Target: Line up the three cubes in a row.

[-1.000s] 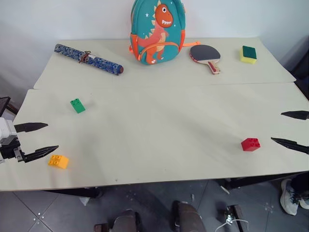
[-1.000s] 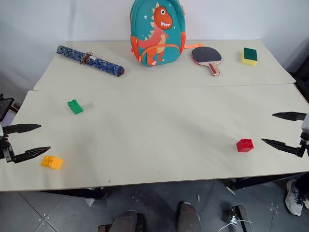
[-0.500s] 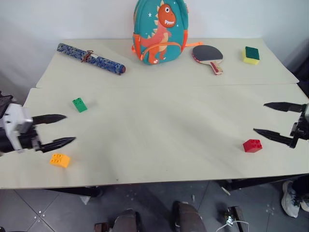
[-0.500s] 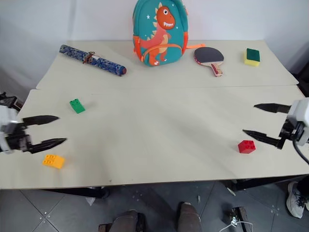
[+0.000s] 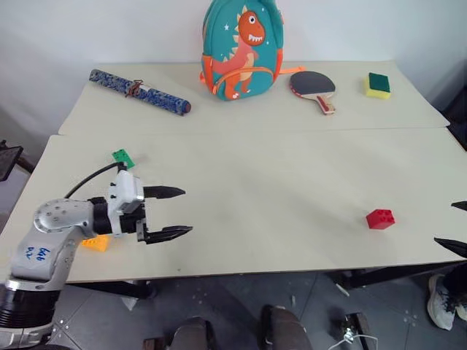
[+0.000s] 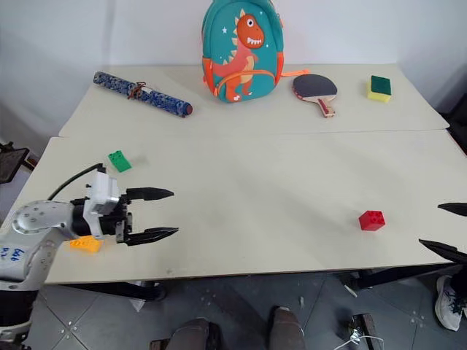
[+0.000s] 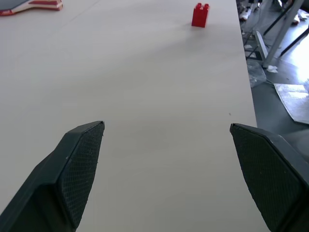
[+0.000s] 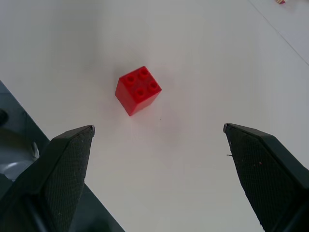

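Observation:
The yellow-orange cube near the table's front edge is next for my left gripper, which should go to it and close on the cube's sides (image 5: 96, 243).
Three cubes lie far apart on the pale table (image 5: 248, 189). The green cube (image 5: 122, 157) is at the left. Near the front left edge, the yellow-orange cube (image 5: 95, 243) is partly hidden behind my left arm. The red cube (image 5: 380, 218) rests at the right, also in the left wrist view (image 7: 200, 14) and the right wrist view (image 8: 138, 90). My left gripper (image 5: 186, 211) hovers open and empty over the table, to the right of the green and yellow-orange cubes. At the right edge my right gripper (image 6: 430, 224) is open and empty, just right of the red cube.
Along the back stand a dinosaur backpack (image 5: 239, 47), a table tennis paddle (image 5: 314, 84), a yellow sponge with a green top (image 5: 376, 84) and a blue patterned roll (image 5: 139, 90). A seam (image 5: 292, 130) splits the back table from the front one. The floor lies beyond the front edge.
My left gripper swung right, from the left edge past the yellow-orange cube to over the table. The right gripper came in near the red cube, then drew back to the right edge.

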`<move>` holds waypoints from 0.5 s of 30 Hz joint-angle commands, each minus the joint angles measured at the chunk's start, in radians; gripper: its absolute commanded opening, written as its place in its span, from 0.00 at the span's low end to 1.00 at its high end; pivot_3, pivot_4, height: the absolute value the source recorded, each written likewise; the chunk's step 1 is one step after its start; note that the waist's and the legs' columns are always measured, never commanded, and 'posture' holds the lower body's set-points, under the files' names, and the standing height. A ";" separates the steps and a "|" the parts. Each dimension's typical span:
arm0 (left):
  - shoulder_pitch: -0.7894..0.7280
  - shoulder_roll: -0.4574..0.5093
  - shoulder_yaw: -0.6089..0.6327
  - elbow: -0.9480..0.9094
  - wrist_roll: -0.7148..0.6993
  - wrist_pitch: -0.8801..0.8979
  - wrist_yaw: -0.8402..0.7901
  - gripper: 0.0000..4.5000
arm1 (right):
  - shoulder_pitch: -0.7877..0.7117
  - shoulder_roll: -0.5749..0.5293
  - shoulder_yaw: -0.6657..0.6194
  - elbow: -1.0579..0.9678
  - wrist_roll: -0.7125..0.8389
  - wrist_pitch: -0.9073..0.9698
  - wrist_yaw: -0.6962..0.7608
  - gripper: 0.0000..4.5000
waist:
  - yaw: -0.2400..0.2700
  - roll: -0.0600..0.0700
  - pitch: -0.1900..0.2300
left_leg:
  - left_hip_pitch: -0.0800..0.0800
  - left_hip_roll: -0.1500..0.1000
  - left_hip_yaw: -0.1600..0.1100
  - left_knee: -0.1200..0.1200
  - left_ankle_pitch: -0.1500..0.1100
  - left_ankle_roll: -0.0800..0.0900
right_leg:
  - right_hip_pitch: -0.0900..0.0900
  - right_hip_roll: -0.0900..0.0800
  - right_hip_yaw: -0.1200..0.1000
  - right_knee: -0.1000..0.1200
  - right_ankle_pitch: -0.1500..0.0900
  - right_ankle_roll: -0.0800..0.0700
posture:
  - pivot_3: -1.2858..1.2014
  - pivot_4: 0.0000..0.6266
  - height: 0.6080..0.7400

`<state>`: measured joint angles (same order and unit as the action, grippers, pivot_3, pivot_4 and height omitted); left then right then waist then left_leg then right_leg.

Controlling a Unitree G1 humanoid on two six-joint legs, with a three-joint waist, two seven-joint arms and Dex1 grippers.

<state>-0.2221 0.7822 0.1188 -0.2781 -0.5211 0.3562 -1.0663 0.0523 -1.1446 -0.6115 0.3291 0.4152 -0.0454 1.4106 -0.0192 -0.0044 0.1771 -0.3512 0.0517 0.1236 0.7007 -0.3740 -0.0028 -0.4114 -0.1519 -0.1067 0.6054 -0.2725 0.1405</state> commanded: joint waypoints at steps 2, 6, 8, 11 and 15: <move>0.007 0.001 0.002 -0.095 -0.023 0.038 0.032 0.99 | -0.031 -0.020 0.102 -0.128 0.017 0.110 0.012 1.00 | -0.004 0.000 0.000 | 0.000 0.000 -0.001 0.000 0.000 0.000 | 0.000 0.000 0.000 0.001 0.000 0.000 | 0.52 0.24 1.00; -0.009 0.005 -0.008 -0.101 -0.018 0.052 0.032 0.99 | -0.167 -0.023 0.275 -0.067 -0.113 0.103 -0.056 1.00 | -0.003 0.000 0.000 | -0.001 0.000 -0.001 0.001 0.000 0.000 | -0.001 0.000 -0.001 0.001 0.000 0.000 | 0.52 0.24 1.00; -0.017 0.007 -0.021 -0.104 -0.015 0.053 0.022 0.99 | -0.220 -0.021 0.332 -0.019 -0.140 0.074 -0.032 1.00 | 0.000 0.000 0.000 | -0.001 0.000 -0.001 0.001 0.000 0.000 | 0.000 0.000 -0.001 0.001 0.000 0.000 | 0.52 0.24 1.00; -0.045 0.000 -0.042 -0.106 -0.014 0.059 0.024 0.99 | -0.359 0.002 0.444 0.125 -0.232 -0.055 -0.014 1.00 | 0.003 0.000 0.000 | -0.001 0.000 -0.001 0.001 0.000 0.000 | 0.000 0.000 -0.001 0.000 0.000 0.000 | 0.52 0.24 1.00; -0.062 0.002 -0.053 -0.110 -0.015 0.063 0.022 0.99 | -0.529 0.027 0.574 0.330 -0.340 -0.188 0.024 1.00 | -0.002 0.001 0.000 | -0.001 0.000 0.000 0.001 0.000 0.000 | 0.000 0.000 -0.001 0.000 0.000 0.000 | 0.52 0.24 1.00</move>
<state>-0.2775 0.7806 0.0579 -0.3556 -0.5246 0.4246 -1.0400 -0.4578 -1.1141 -0.0539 0.6036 0.1099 -0.1794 1.4128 -0.0211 -0.0034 0.1773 -0.3523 0.0518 0.1232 0.7018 -0.3741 -0.0030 -0.4119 -0.1517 -0.1073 0.6050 -0.2724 0.1404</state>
